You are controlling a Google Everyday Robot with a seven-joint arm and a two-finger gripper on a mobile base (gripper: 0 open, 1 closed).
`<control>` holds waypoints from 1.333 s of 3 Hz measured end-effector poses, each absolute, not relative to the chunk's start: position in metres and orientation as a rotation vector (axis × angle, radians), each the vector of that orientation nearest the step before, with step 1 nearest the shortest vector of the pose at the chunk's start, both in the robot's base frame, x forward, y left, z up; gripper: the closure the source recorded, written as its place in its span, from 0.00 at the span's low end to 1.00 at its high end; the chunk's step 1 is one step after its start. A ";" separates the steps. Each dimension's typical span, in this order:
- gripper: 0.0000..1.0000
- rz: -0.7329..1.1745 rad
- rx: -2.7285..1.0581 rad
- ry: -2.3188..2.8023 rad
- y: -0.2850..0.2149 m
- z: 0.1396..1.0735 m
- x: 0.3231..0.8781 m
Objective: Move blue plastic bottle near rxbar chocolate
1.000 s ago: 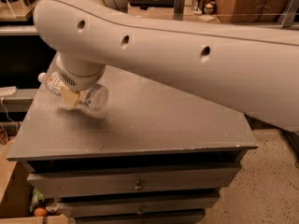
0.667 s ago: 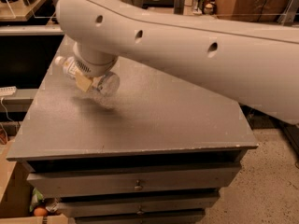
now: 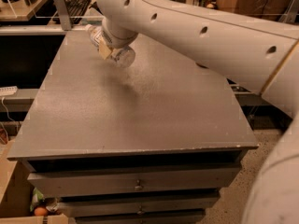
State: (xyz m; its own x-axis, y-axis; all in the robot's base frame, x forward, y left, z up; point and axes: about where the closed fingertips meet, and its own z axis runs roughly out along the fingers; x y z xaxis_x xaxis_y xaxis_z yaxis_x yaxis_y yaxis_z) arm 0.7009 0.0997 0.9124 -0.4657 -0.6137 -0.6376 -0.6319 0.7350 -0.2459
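Observation:
The robot's gripper will let go of the blue plastic bottle on the grey table top near its far edge (image 3: 126,41), beside the rxbar chocolate.
The blue plastic bottle (image 3: 122,56) is clear and pale, and lies on its side in the air over the far left part of the grey table top (image 3: 140,120). My gripper (image 3: 108,48) sits at the end of the big white arm (image 3: 196,31) and is shut on the bottle's middle. A tan finger pad (image 3: 104,51) presses against the bottle. The bottle's cap end (image 3: 92,31) points to the far left. The rxbar chocolate is not in view; the arm hides the table's far side.
The table is a grey cabinet with drawers (image 3: 138,185) along its front. A keyboard (image 3: 77,3) lies on a shelf at the far left. A white power strip (image 3: 7,90) is at the left and a cardboard box (image 3: 9,190) at the lower left.
My gripper has carried the bottle to the right and farther from the table's left edge, still held the same way.

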 end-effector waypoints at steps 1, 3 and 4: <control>1.00 0.030 -0.822 2.237 0.091 0.906 0.748; 1.00 0.131 -0.630 2.333 0.063 0.876 0.816; 0.85 0.232 -0.629 2.343 0.062 0.865 0.829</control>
State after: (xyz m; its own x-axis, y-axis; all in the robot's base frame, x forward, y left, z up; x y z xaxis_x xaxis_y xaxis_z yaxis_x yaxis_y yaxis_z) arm 0.8290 0.0617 0.8654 -0.6445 -0.3753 -0.6662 -0.4985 0.8668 -0.0060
